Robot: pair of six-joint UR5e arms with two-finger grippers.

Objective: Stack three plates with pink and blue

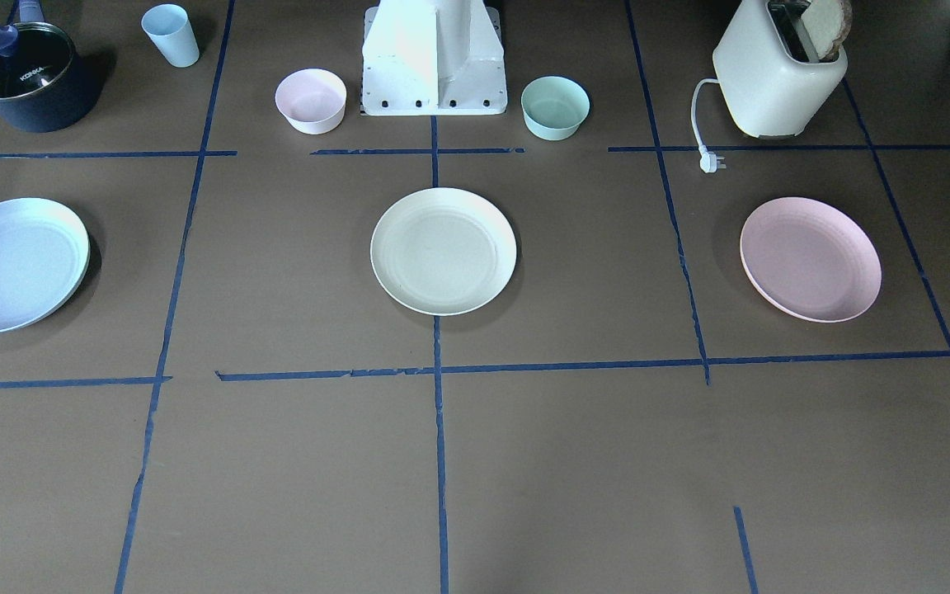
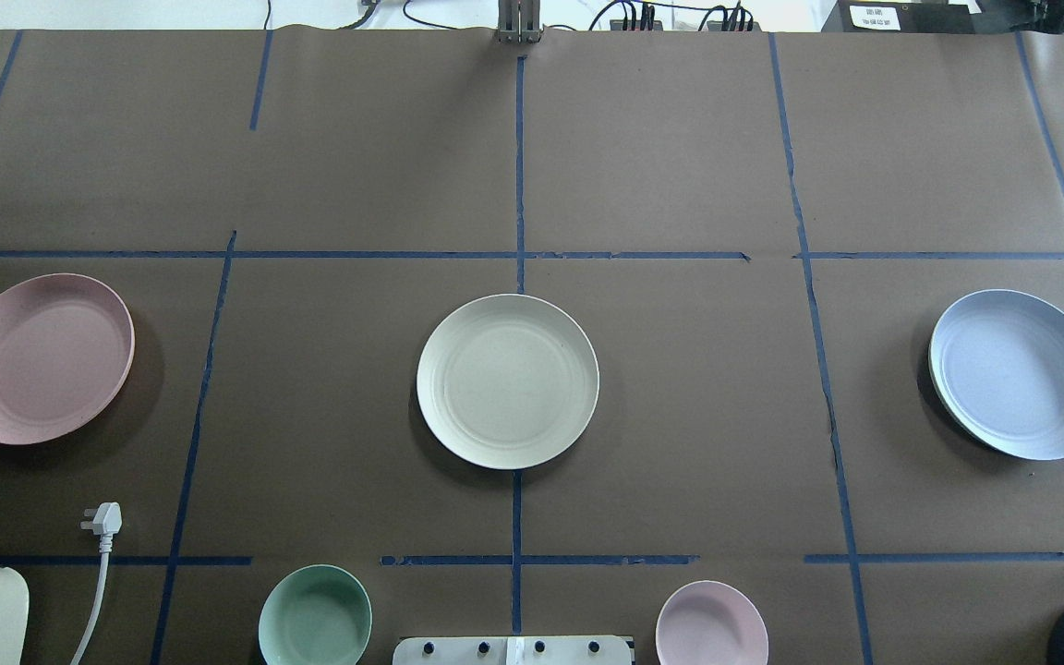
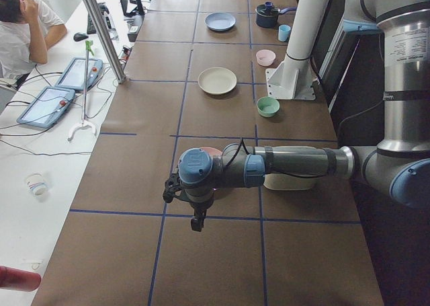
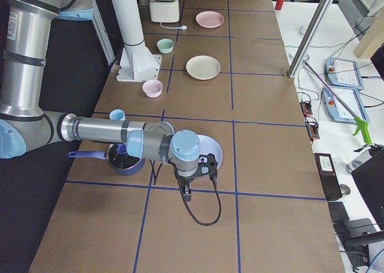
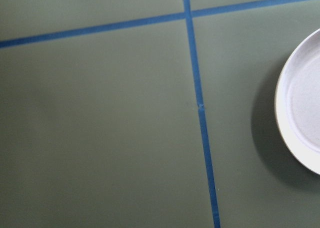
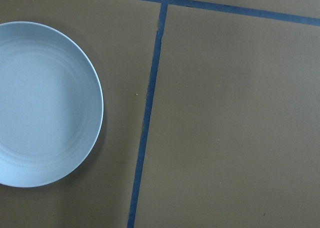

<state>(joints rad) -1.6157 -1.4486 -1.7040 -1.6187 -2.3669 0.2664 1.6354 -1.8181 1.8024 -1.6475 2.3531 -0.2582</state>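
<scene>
The robot's left gripper should close on the pink plate's rim (image 1: 878, 256) (image 5: 278, 121), on the side that faces away from the cream plate.
Three ridged plates lie apart in a row across the table. The cream plate (image 2: 507, 380) is in the middle. The pale pink plate (image 2: 41, 357) is on my left side and shows at the right edge of the left wrist view (image 5: 305, 107). The pale blue plate (image 2: 1019, 373) is on my right side and shows in the right wrist view (image 6: 42, 102). My left gripper (image 3: 196, 218) hangs above the table beside the pink plate. My right gripper (image 4: 186, 194) hangs beside the blue plate (image 4: 211, 150). Both show only in side views, so I cannot tell whether they are open or shut.
A toaster (image 1: 780, 70) with its loose plug (image 1: 710, 162) stands near the pink plate. A dark pot (image 1: 21, 74) and a pale blue cup (image 1: 171, 35) stand near the blue plate. A pink bowl (image 1: 311, 100) and a mint bowl (image 1: 555, 106) flank the robot base (image 1: 434, 62).
</scene>
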